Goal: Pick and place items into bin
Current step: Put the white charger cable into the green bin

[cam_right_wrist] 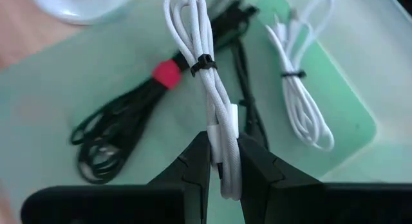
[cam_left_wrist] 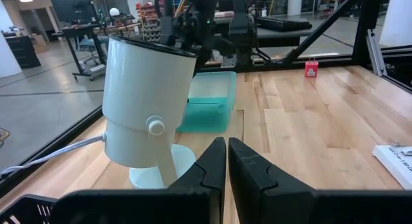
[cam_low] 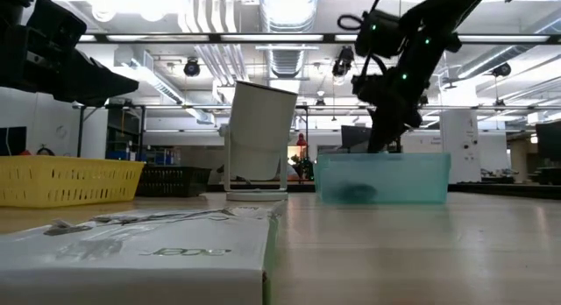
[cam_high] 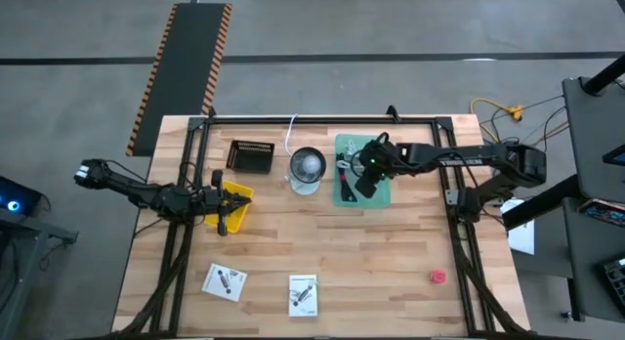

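The white cable bundle will go down beside the second white cable in the teal bin [cam_high: 367, 150] [cam_right_wrist: 329, 105], set there by my right gripper.
My right gripper [cam_right_wrist: 224, 150] is over the teal bin [cam_high: 344, 145] at the table's far middle, shut on a white cable bundle [cam_right_wrist: 215, 102]. Inside the bin lie a black-and-red coiled cable [cam_right_wrist: 122, 127] and a second white cable [cam_right_wrist: 299, 98]. Two white printed boxes [cam_high: 225, 281] [cam_high: 304, 295] lie flat near the table's near edge. A pink-red lump [cam_high: 437, 276] sits near the front right. My left gripper [cam_high: 223, 226] waits shut and empty above the yellow basket [cam_high: 234, 205] at the left. My right gripper pinches the white cable bundle between its two fingers at the bundle's near end, by a white plug [cam_right_wrist: 230, 121]. The fingers slant down into the bin from the table's right side and lie along the bundle. Whether its far end [cam_right_wrist: 183, 11] touches the bin, I cannot tell.
A white tilted cup-like device on a round base [cam_high: 307, 169] stands just left of the bin. A black basket [cam_high: 250, 156] sits at the far left. Black frame rails [cam_high: 293, 118] run along the table's far edge and sides. Bare wood lies between the bin and the boxes.
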### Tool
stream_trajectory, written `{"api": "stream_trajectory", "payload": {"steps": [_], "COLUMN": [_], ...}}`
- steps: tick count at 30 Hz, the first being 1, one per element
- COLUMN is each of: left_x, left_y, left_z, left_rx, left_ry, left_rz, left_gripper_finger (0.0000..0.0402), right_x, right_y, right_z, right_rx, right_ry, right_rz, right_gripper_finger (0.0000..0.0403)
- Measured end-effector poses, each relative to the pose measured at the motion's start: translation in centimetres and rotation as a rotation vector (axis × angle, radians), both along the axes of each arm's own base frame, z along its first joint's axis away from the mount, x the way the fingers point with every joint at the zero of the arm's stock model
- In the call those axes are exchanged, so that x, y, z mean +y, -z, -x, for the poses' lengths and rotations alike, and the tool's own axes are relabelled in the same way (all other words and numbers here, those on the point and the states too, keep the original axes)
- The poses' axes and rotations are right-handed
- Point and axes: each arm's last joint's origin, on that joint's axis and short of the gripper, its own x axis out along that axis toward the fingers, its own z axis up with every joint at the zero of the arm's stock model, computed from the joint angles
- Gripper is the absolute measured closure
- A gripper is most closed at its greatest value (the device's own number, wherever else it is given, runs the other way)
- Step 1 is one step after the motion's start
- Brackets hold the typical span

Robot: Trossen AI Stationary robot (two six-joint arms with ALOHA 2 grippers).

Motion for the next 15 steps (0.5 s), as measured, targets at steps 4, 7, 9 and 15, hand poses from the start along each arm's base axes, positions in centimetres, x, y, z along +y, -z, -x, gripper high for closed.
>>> {"api": "stream_trajectory", "payload": {"steps": [4,7,9,15], "left_x": [0.0,0.0,0.0,0.0], "left_y": [0.0,0.0,0.0,0.0], "left_z": [0.0,0.0,0.0,0.0], "left_rx": [0.0,0.0,0.0,0.0], "left_ry": [0.001,0.0,0.0,0.001], "left_rz": [0.0,0.0,0.0,0.0], "left_gripper_finger": [0.04,0.04,0.04,0.04], "right_x": [-0.9,-1.6,-2.1,-3.7], "right_y": [0.7,1.0,1.1,1.1], "right_z": [0.1,0.2,0.3,1.0], "right_rx": [0.019,0.029,0.03,0.044], "right_ry": [0.062,0.091,0.11,0.188], "right_rz": [-0.023,-0.028,-0.024,0.012], "right_gripper_finger": [0.036,0.036,0.036,0.036]}}
